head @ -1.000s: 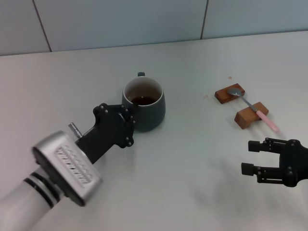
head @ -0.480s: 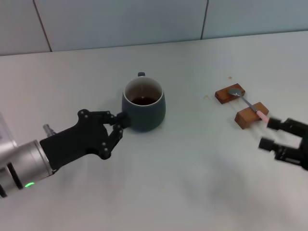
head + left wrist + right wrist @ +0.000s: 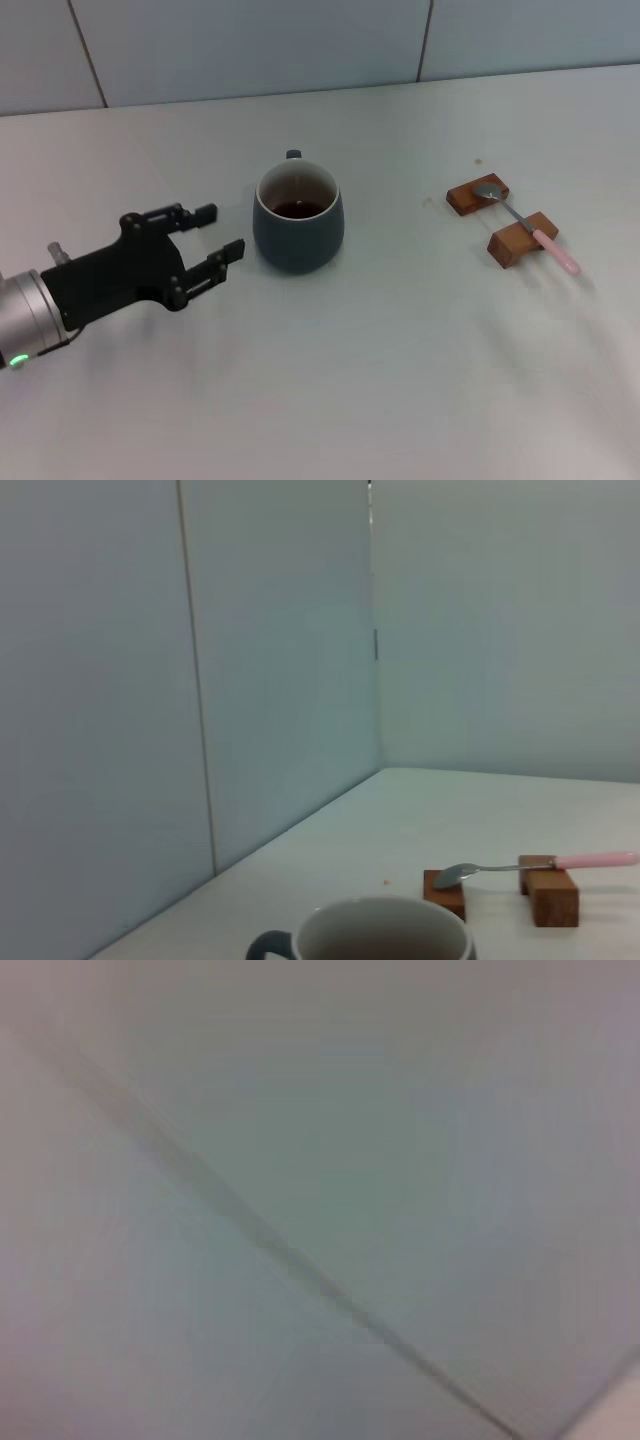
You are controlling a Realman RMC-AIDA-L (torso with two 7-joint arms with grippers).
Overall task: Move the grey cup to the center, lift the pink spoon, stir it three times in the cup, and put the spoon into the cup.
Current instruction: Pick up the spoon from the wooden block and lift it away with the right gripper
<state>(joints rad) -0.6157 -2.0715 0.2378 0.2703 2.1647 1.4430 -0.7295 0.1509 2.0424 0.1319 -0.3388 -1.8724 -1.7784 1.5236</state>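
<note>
My right gripper will close on the loose end of the handle (image 3: pixel 567 262) of the pink spoon, which pokes out past the nearer wooden block.
The grey cup (image 3: pixel 298 216) stands upright near the middle of the table, with dark liquid inside and its handle at the far side. It also shows in the left wrist view (image 3: pixel 380 936). My left gripper (image 3: pixel 210 235) is open and empty, just left of the cup and apart from it. The pink spoon (image 3: pixel 528 229) lies across two brown wooden blocks at the right, its pink handle toward the front. It also shows in the left wrist view (image 3: pixel 545 865). My right gripper is out of view.
The two wooden blocks (image 3: pixel 478 194) (image 3: pixel 522 238) stand on the white table (image 3: pixel 400 340) to the right of the cup. A pale tiled wall (image 3: pixel 300 45) runs along the table's far edge.
My left gripper has opened and drawn back to the left from the cup's side. My right gripper has moved right and out of the head view.
</note>
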